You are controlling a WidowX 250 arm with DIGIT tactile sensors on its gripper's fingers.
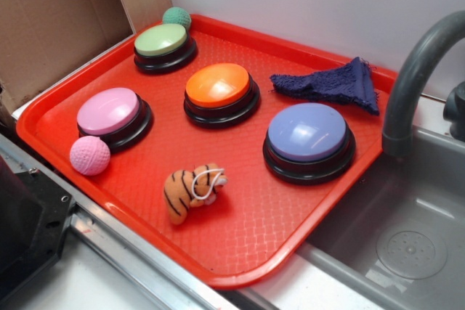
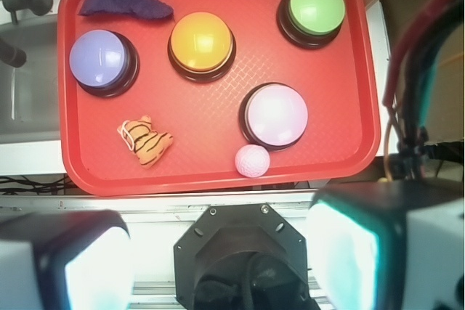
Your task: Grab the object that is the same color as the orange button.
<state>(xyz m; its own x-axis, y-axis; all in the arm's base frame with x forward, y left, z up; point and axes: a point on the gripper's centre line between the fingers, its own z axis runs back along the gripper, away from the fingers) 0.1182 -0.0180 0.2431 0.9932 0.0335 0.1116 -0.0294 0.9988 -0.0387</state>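
I should close my gripper on the middle of the orange plush tiger [image 1: 192, 188] [image 2: 144, 141], next to its white string loop, because the tiger matches the orange button.
A small orange plush tiger [image 1: 192, 191] with black stripes and a white string loop lies on its side near the front of the red tray [image 1: 240, 237]; the wrist view shows the tiger [image 2: 145, 141] at the tray's lower left. The orange button [image 1: 221, 92] stands at the tray's middle, also visible from above as the orange button [image 2: 201, 44]. My gripper [image 2: 218, 259] hangs high over the robot base, well off the tray's near edge, open, with nothing between its pale fingers [image 2: 341, 252]. The gripper does not show in the exterior view.
On the tray also stand a pink button [image 1: 113, 117], a green button [image 1: 164, 46] and a purple button [image 1: 309, 141]. A pink ball [image 1: 90, 155], a green ball [image 1: 176, 17] and a dark blue cloth [image 1: 330, 83] lie there too. A grey sink [image 1: 407, 245] with a faucet [image 1: 414, 85] is at right.
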